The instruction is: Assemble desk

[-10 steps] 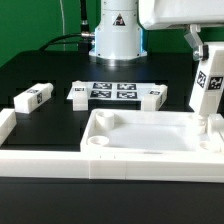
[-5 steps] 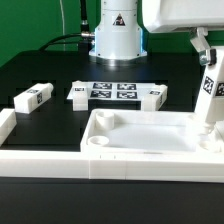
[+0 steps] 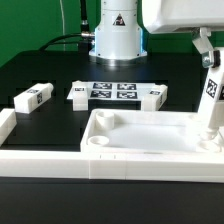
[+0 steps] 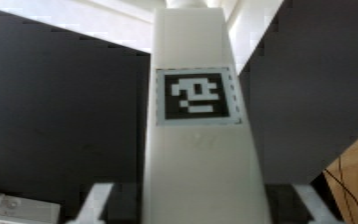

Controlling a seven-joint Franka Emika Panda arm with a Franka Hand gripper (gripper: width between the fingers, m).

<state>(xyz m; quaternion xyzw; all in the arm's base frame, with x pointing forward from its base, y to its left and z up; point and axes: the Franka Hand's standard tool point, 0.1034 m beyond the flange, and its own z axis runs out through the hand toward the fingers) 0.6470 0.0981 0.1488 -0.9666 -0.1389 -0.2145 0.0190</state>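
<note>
The white leg will stand upright in the tabletop's corner socket (image 3: 211, 146). My gripper will let go of it there, near its upper end.
The white tabletop (image 3: 140, 119) lies tray-side up at the front of the exterior view. My gripper (image 3: 204, 52) is shut on a white leg (image 3: 210, 98) with a square tag. It holds the leg nearly upright, slightly tilted, with its lower end down at the tabletop's near corner on the exterior view's right. In the wrist view the leg (image 4: 197, 100) fills the middle, with a finger (image 4: 98, 200) on each side of it. Three more legs lie on the black table: one on the exterior view's left (image 3: 33, 98) and two (image 3: 78, 94) (image 3: 151, 97) beside the marker board.
The marker board (image 3: 112, 91) lies flat behind the tabletop. A long white border rail (image 3: 40, 160) runs along the front and turns up at the exterior view's left (image 3: 6, 124). The robot base (image 3: 117, 35) stands at the back.
The held leg has shifted a little toward the exterior view's right and tilted slightly more. The other parts have not moved.
</note>
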